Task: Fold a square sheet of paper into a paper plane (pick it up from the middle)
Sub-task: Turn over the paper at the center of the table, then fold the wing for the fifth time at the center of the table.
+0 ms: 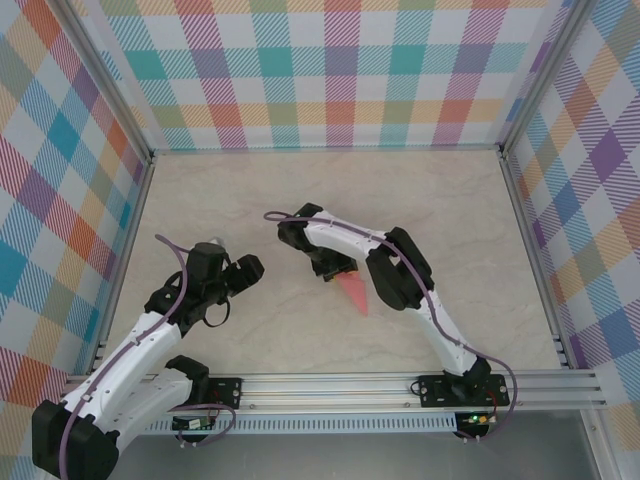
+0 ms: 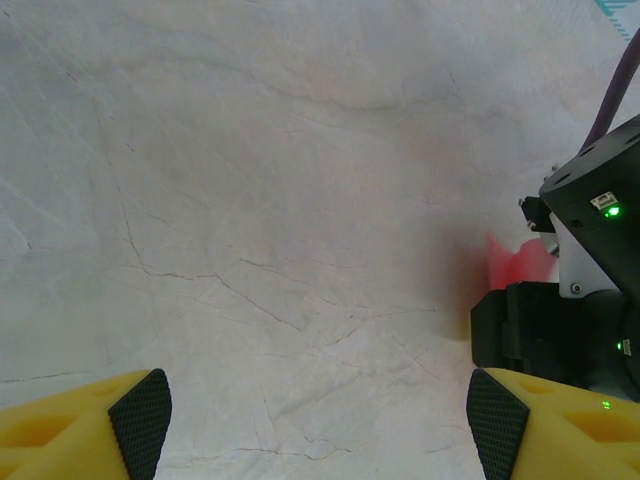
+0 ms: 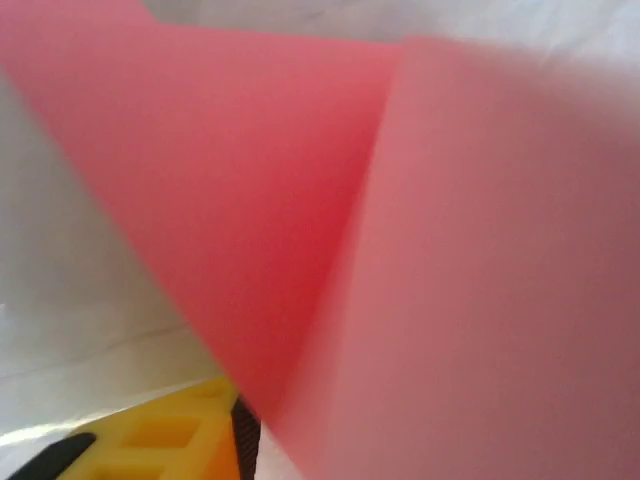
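The sheet's fold stands open at my right gripper, so my right gripper needs to back off and pinch the folded edge (image 1: pixel 361 288) while my left gripper steadies the sheet.
The salmon-pink sheet of paper (image 1: pixel 354 293) is folded into a narrow pointed shape like a paper plane, its tip toward the near right. It hangs at my right gripper (image 1: pixel 336 268) above the middle of the table. Close up in the right wrist view, the paper (image 3: pixel 400 250) shows a centre crease and covers all but one yellow fingertip (image 3: pixel 243 435), whose pad touches the paper's edge. The far finger is hidden, so the grip is unclear. My left gripper (image 2: pixel 320 430) is open over bare table, left of the paper (image 2: pixel 515 265).
The marble-look table (image 1: pixel 440 210) is walled by plaid panels on three sides, with an aluminium rail (image 1: pixel 340 385) along the near edge. The right arm's black wrist (image 2: pixel 580 300) stands close to the left gripper's right finger.
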Robot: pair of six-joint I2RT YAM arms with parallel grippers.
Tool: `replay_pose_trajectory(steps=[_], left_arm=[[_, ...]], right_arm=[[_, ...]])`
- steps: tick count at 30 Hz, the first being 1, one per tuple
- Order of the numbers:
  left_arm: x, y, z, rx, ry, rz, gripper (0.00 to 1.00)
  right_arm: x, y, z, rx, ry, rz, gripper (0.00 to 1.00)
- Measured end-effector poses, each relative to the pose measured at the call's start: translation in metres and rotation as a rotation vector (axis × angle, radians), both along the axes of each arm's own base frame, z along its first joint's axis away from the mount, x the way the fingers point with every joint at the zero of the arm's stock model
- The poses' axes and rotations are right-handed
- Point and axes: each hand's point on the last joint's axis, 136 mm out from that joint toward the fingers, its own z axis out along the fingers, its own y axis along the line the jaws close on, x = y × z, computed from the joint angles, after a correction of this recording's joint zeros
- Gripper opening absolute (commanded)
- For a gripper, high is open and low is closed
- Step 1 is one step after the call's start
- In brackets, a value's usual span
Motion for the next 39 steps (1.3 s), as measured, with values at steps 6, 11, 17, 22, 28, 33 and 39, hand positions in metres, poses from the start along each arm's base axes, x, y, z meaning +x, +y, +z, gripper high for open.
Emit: replay_pose_trajectory(steps=[6,11,17,22,28,33,39], left_arm=[[-0.001,-0.003,-0.001,-0.012,0.007,-0.008,0.81],[-0.001,-0.015,-0.005,-0.065,0.031,-0.047,0.83],[0.004,-0.04,-0.021,-0.146,0.091,-0.108,0.86],[0.008,-0.067,-0.044,-0.146,0.17,-0.158,0.85],[0.021,-0.089,-0.056,-0.157,0.199,-0.175,0.85],[0.031,-0.108,-0.062,-0.162,0.214,-0.191,0.84],[0.037,-0.132,-0.071,-0.16,0.239,-0.224,0.83]], right_arm=[[-0.009,0.034,0.04,0.3,-0.029,0.034,0.74],[-0.021,0.033,0.102,0.607,-0.135,0.075,0.77],[-0.019,-0.033,0.085,0.922,-0.129,-0.14,0.6],[-0.029,-0.037,0.057,1.088,-0.037,-0.215,0.18],[-0.035,-0.026,0.062,1.254,0.029,-0.193,0.08],[-0.038,-0.017,0.066,1.321,0.07,-0.143,0.08],[-0.044,-0.014,0.044,1.31,0.147,-0.149,0.09]])
